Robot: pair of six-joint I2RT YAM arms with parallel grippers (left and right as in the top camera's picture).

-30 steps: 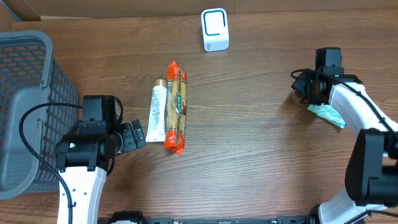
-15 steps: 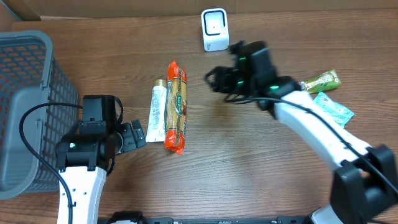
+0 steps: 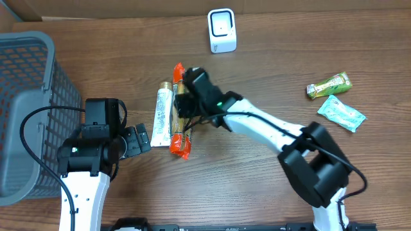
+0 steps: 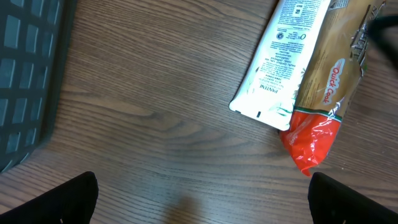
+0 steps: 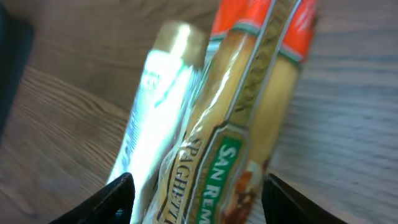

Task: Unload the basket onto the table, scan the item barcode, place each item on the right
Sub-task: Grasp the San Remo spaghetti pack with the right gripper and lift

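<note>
My right gripper should pull the spaghetti pack clear first, as the white tube lies tight against it, and then take the pack alone around its middle (image 3: 179,122).
A long spaghetti pack (image 3: 182,138) with red ends lies mid-table, with a white tube (image 3: 163,115) right beside it on its left. My right gripper (image 3: 187,108) hovers over the pack's middle. In the right wrist view my right gripper (image 5: 202,200) is open, its fingers straddling the spaghetti pack (image 5: 249,124) and the tube (image 5: 152,106). My left gripper (image 3: 137,140) stands open just left of the tube. In the left wrist view my left gripper (image 4: 202,208) has only bare wood between its fingers, and the tube (image 4: 283,62) and pack (image 4: 323,93) lie ahead. The white scanner (image 3: 222,30) stands at the back.
A grey mesh basket (image 3: 26,109) fills the left side, and its wall shows in the left wrist view (image 4: 25,74). A green packet (image 3: 329,85) and a teal packet (image 3: 341,113) lie at the right.
My right arm has swung from the far right across the table to the spaghetti pack, leaving the teal packet behind, and its jaws have widened. The left arm has not moved.
</note>
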